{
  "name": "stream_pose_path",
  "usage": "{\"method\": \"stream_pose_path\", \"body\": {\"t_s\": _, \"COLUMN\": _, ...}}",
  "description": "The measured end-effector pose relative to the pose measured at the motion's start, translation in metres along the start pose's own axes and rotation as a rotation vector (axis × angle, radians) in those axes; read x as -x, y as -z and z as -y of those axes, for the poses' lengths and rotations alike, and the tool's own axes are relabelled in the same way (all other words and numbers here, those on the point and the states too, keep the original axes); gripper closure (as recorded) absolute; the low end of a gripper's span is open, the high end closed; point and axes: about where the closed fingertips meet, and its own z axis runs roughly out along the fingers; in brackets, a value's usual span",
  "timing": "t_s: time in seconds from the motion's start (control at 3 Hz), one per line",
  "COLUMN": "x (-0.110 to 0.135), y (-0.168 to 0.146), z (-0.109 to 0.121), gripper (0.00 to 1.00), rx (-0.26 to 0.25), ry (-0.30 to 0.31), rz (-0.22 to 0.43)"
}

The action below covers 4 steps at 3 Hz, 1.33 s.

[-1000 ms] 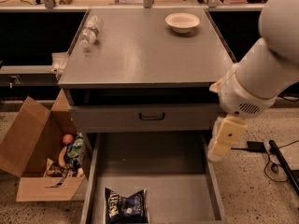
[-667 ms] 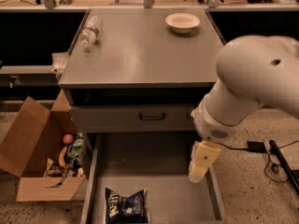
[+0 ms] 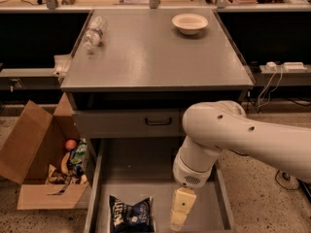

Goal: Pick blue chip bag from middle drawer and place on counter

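The middle of the blue chip bag [image 3: 133, 211] in the open drawer is the next spot that my gripper needs to move to, and it should close there.
The blue chip bag [image 3: 130, 214] lies flat on the floor of the open middle drawer [image 3: 146, 171], near its front left. My gripper [image 3: 180, 212] hangs over the drawer just to the right of the bag, a short gap away from it. The white arm reaches in from the right. The grey counter [image 3: 150, 57] above carries no bag.
A white bowl [image 3: 189, 23] stands at the counter's back right and a clear plastic bottle [image 3: 93, 33] lies at its back left. A shut drawer front with a black handle [image 3: 158, 122] sits under the counter. An open cardboard box [image 3: 43, 164] with fruit and packets stands on the floor at left.
The arm has swung left and down from beside the cabinet's right side. The gripper now hangs over the drawer floor, close to the chip bag, which has not moved.
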Motion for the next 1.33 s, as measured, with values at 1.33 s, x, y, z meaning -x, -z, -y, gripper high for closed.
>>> {"method": "stream_pose_path", "body": {"t_s": 1.33, "x": 0.029, "y": -0.173, "z": 0.049, "gripper": 0.00, "rx": 0.062, "ry": 0.072, "rz": 0.144}}
